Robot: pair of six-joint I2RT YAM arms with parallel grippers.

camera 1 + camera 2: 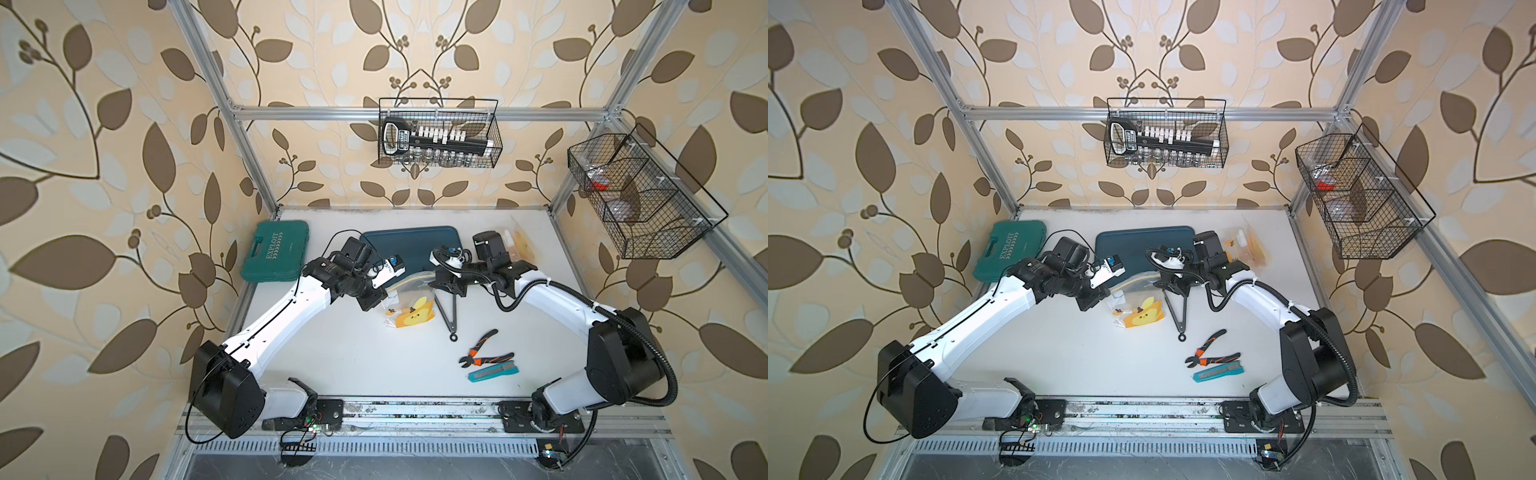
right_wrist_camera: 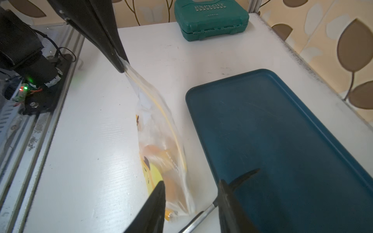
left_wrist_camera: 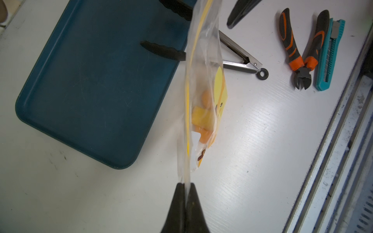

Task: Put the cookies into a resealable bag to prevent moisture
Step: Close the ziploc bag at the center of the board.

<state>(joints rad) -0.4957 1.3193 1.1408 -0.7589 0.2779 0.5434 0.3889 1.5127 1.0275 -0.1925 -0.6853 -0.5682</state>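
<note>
The bag's end in my left gripper is far from the other bag, so next my right gripper takes the zip line nearer its middle (image 1: 410, 281) and carries the bag over.
A clear resealable bag (image 3: 201, 80) with a yellow zip line and duck prints hangs in front of the blue tray (image 3: 90, 80). Orange and yellow cookies (image 3: 203, 113) lie inside it, also seen blurred in the right wrist view as cookies (image 2: 159, 153). My left gripper (image 3: 186, 184) is shut on the bag's top edge at one end. My right gripper (image 2: 191, 182) stands open, its fingers apart on either side of the bag's (image 2: 159, 131) other end. In both top views the bag (image 1: 411, 299) (image 1: 1142, 301) sits between the two grippers (image 1: 388, 291) (image 1: 440, 286).
Black-tipped metal tongs (image 1: 451, 311) lie just right of the bag, tips on the tray (image 1: 415, 237). Orange-handled pliers (image 1: 484, 353) and a teal utility knife (image 1: 494, 372) lie front right. A green tool case (image 1: 276, 251) sits back left, another bag (image 1: 519, 241) back right.
</note>
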